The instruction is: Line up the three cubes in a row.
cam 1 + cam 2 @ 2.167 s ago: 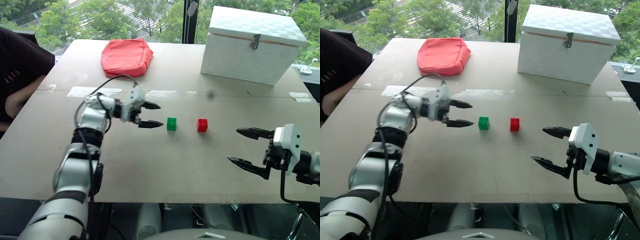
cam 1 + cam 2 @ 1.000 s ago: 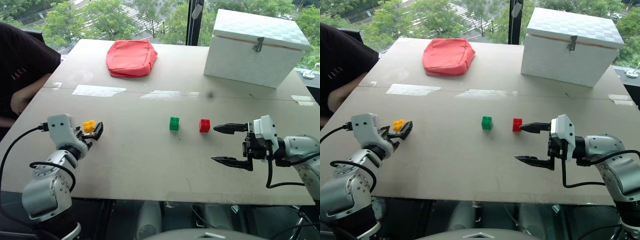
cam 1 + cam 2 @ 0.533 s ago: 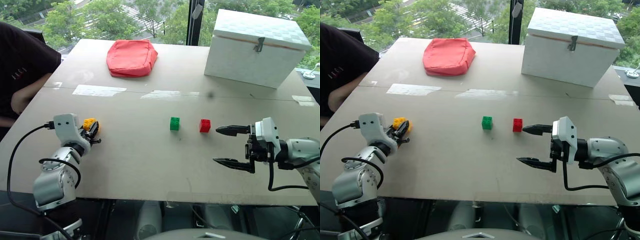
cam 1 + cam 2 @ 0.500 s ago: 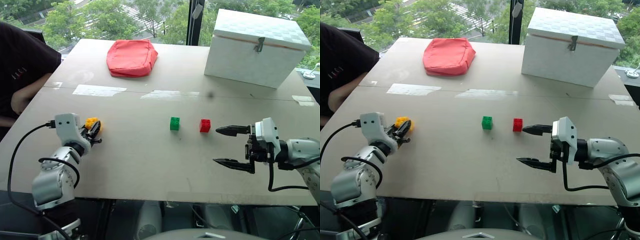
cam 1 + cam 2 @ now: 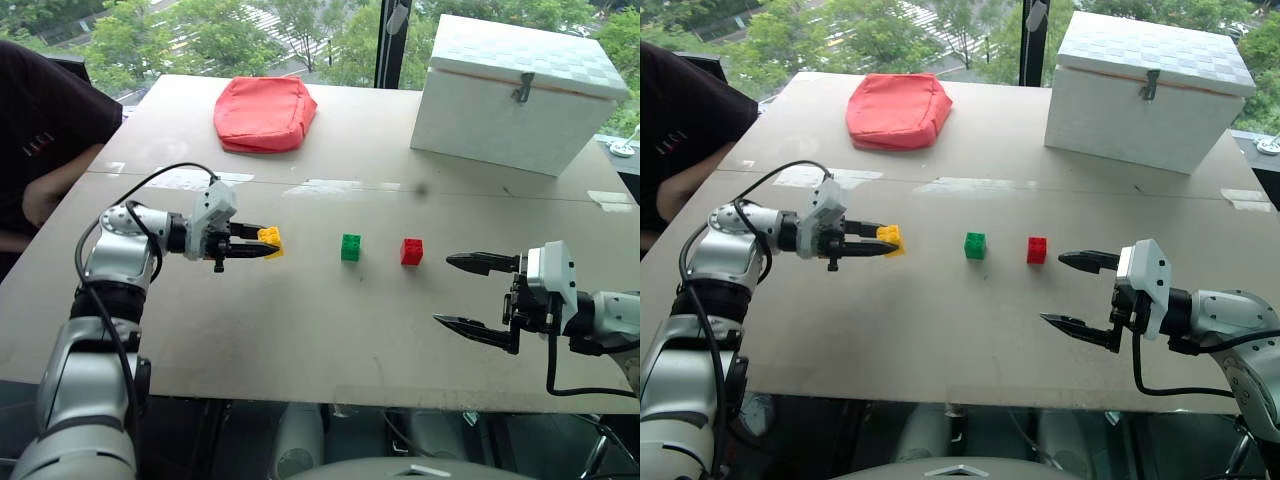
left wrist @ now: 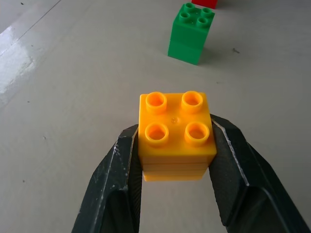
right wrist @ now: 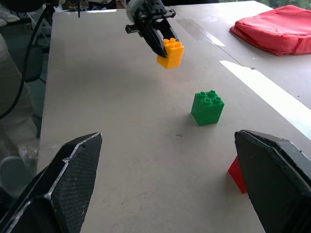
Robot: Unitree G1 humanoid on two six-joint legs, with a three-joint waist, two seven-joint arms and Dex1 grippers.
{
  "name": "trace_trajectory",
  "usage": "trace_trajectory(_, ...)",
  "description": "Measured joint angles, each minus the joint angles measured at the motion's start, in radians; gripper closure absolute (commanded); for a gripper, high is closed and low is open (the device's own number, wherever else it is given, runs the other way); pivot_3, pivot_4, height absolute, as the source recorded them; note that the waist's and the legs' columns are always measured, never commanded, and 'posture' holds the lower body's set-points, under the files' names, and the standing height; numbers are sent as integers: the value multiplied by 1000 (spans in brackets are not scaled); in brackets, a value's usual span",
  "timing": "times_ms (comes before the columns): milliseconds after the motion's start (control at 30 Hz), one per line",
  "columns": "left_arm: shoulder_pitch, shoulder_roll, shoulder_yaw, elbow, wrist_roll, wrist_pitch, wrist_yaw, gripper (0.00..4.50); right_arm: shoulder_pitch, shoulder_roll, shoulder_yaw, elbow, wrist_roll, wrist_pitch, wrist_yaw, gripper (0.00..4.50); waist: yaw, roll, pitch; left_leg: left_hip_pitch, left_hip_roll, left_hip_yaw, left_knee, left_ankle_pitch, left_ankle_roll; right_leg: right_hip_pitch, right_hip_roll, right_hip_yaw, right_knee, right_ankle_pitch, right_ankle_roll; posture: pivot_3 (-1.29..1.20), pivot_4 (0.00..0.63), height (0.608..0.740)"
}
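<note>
The yellow cube will go down on the table (image 5: 307,254) from my left gripper, close beside the green cube and away from the red cube. The yellow cube hangs just above the table now.
The yellow cube (image 5: 270,238) hangs just above the table, left of the other two, with my left gripper (image 5: 262,245) shut on its sides. In the left wrist view both black fingers (image 6: 121,179) press the yellow cube (image 6: 176,133), studs up. The green cube (image 5: 350,247) stands on the table a short way to the right of it. The red cube (image 5: 411,251) stands further right, roughly level with the green one. My right gripper (image 5: 445,290) hovers right of the red cube, open and holding nothing.
A red pouch (image 5: 264,112) lies at the back left and a large white box (image 5: 520,92) stands at the back right. A person in a dark shirt (image 5: 40,130) leans at the table's left edge. The table's front edge (image 5: 330,398) runs below both arms.
My left gripper closed on the yellow cube near the left edge, then swung right toward the green cube with it. The right gripper stayed open and almost still.
</note>
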State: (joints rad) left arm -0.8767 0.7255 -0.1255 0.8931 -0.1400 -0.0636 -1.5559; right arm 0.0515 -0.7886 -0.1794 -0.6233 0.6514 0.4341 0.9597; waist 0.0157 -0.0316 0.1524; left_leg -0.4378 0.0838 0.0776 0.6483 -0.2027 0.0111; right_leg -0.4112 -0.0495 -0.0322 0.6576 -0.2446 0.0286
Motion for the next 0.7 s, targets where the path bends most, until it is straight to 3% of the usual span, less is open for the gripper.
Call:
trace_trajectory(300, -145, -125, -38, 308, 123, -222, -24, 3205, 12, 1, -16, -31, 16, 47, -83, 0, -1, -1, 0, -1, 0, -1, 1, 0, 0, 0, 1, 0, 0, 2, 3, 0, 150, 740)
trace_trajectory(700, -209, -171, -39, 386, 202, -319, -19, 3205, 30, 0, -38, -89, 50, 103, -152, 0, 0, -1, 0, -1, 0, -2, 1, 0, 0, 0, 1, 0, 1, 2, 3, 0, 150, 740)
